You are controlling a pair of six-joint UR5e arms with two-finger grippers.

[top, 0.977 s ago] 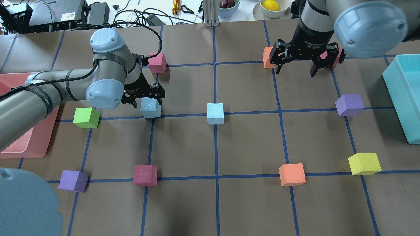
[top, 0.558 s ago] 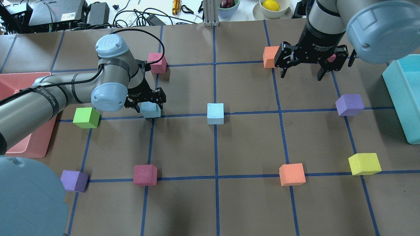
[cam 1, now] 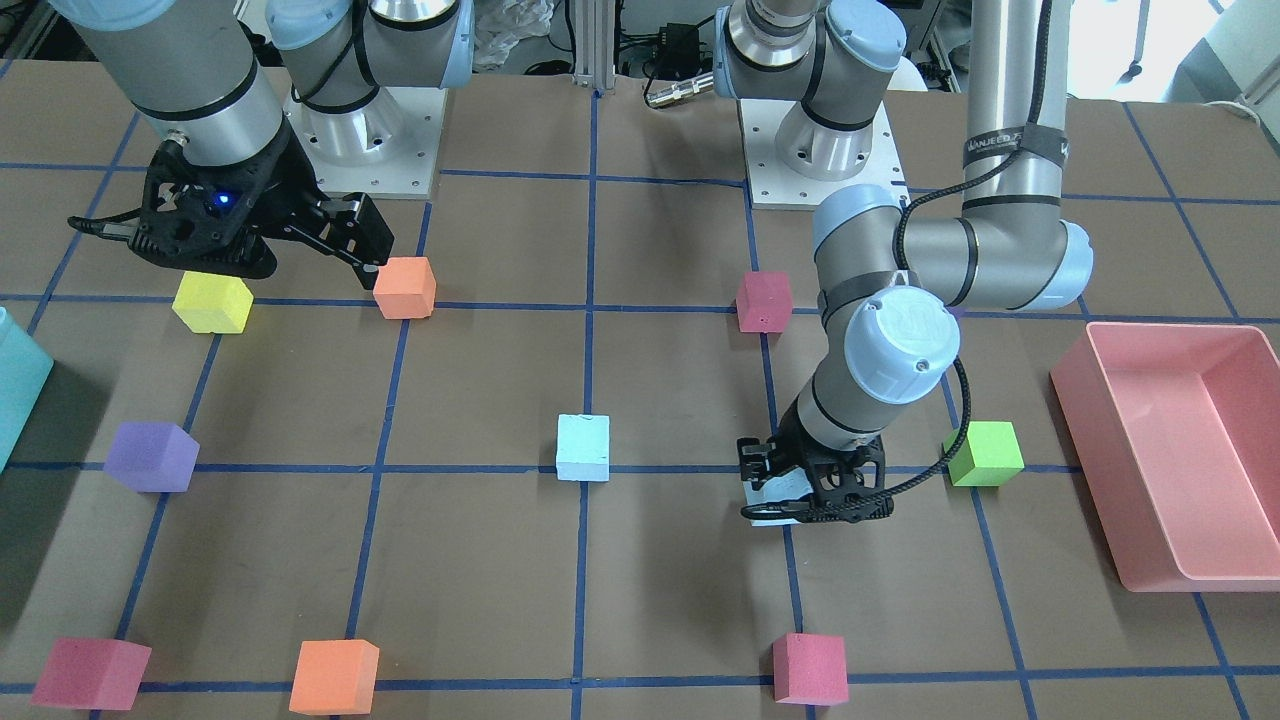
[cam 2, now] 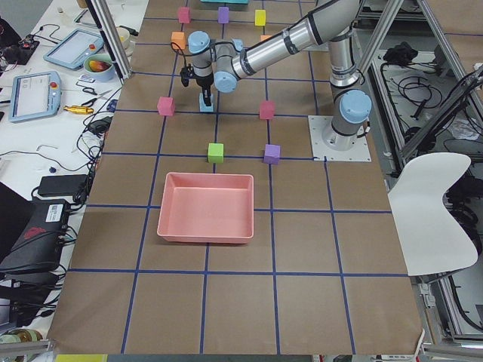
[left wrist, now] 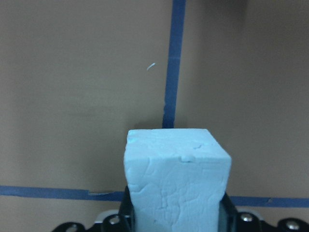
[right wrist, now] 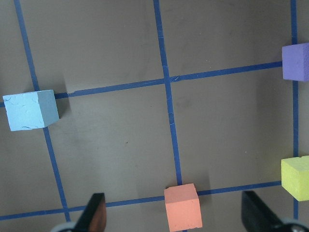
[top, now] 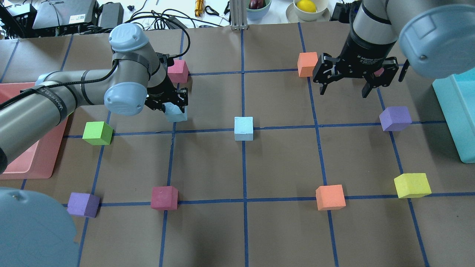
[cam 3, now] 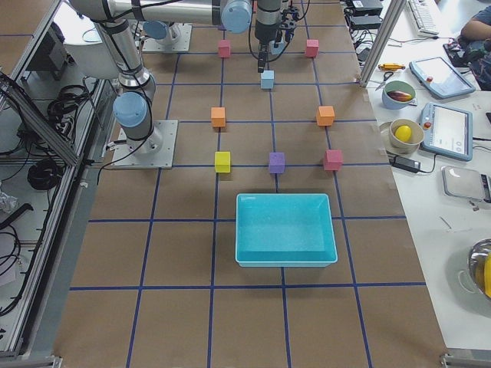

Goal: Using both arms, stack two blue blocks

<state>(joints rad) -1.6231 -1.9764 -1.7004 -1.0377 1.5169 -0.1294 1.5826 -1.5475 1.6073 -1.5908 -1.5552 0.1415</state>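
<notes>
I should release the left gripper's pale blue block on top of the other blue block [cam 1: 582, 425] at the centre grid crossing.
My left gripper [top: 173, 105] is shut on a pale blue block [top: 176, 113] and holds it just above the table; the left wrist view shows the block [left wrist: 176, 179] between the jaws with its shadow below. From the front this gripper [cam 1: 812, 497] mostly hides the block. The second blue block [top: 243, 128] sits on the table's centre grid crossing, to the held block's right, and also shows from the front [cam 1: 583, 447] and in the right wrist view [right wrist: 30, 110]. My right gripper [top: 345, 88] is wide open and empty, high over the far right.
A pink tray [top: 44, 163] lies at the left edge and a teal bin [top: 458, 107] at the right. Green [top: 97, 132], magenta [top: 178, 70], orange [top: 307, 63], purple [top: 395, 118], yellow [top: 412, 184] and other cubes sit on grid crossings.
My left gripper has closed on the blue block and lifted it off its crossing, a little away from me. My right gripper has drifted toward me and up, still open.
</notes>
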